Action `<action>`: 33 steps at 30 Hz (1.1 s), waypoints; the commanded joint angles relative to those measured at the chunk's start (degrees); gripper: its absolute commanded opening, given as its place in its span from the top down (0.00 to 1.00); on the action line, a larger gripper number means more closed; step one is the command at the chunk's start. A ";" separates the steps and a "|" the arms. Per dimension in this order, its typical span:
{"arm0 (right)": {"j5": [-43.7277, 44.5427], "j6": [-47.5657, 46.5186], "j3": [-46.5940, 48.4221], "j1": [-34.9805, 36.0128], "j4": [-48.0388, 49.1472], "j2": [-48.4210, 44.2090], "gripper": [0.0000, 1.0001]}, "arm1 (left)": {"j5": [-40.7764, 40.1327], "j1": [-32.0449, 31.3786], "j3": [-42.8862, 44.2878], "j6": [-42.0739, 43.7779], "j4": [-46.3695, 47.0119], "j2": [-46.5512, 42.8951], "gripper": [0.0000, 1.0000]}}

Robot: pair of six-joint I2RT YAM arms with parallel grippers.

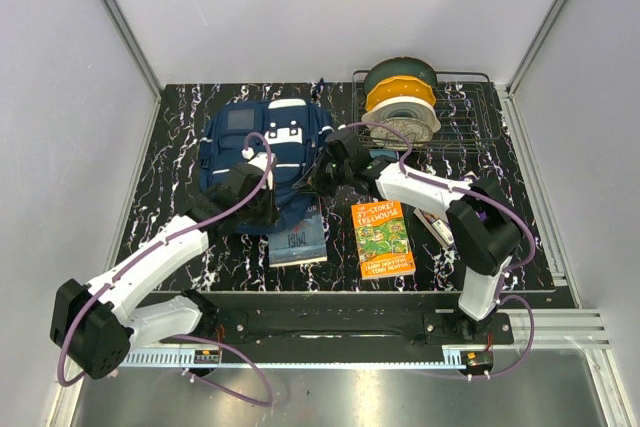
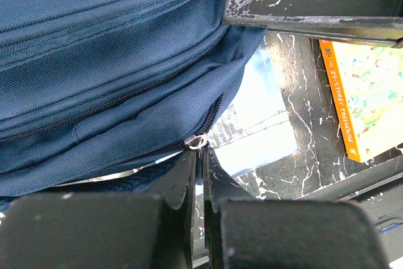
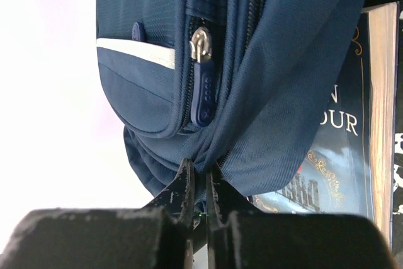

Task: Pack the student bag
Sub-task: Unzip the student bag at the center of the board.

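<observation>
The zipper bends sharply at its pull in bunched fabric, so my right gripper should keep its hold and draw the bag's edge (image 1: 322,135) outward before my left gripper pulls.
The student bag (image 1: 262,142) is a navy backpack with white trim, lying at the back left of the table. My left gripper (image 1: 268,209) is at its near edge; in the left wrist view the gripper (image 2: 201,157) is shut on the main zipper's metal pull (image 2: 198,141). My right gripper (image 1: 322,173) is at the bag's right side; in the right wrist view the gripper (image 3: 200,168) is shut on a pinch of the bag's fabric (image 3: 283,61) by a zipper line. A dark blue book (image 1: 300,238) lies partly under the bag's near edge.
An orange book (image 1: 383,238) lies flat right of the blue book. A wire rack (image 1: 470,117) with dishes (image 1: 401,99) stands at the back right. A small flat object (image 1: 436,229) lies under my right arm. Grey walls enclose the table.
</observation>
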 commanded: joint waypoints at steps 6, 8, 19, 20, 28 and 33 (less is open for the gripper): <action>0.34 -2.58 4.58 1.03 1.94 1.22 1.00 | 1.71 -1.01 1.66 0.59 5.41 -2.51 1.00; 0.70 -4.51 6.26 0.68 0.27 1.75 1.00 | -0.05 -1.09 1.49 0.85 3.82 -3.04 1.00; -2.90 -10.93 19.36 -4.07 -7.29 6.23 1.00 | -14.21 0.75 -0.35 -0.37 -5.67 -7.70 1.00; -3.25 -11.63 19.80 -4.59 -7.99 6.32 1.00 | -14.30 1.27 -0.62 -0.55 -5.85 -8.31 1.00; -4.75 -13.57 21.91 -6.53 -9.93 5.97 1.00 | -12.81 12.17 -0.71 -1.43 -8.66 -8.58 1.00; -8.35 -15.24 25.41 -6.62 -10.99 8.33 1.00 | -4.03 14.55 0.26 1.38 -6.03 -8.40 1.00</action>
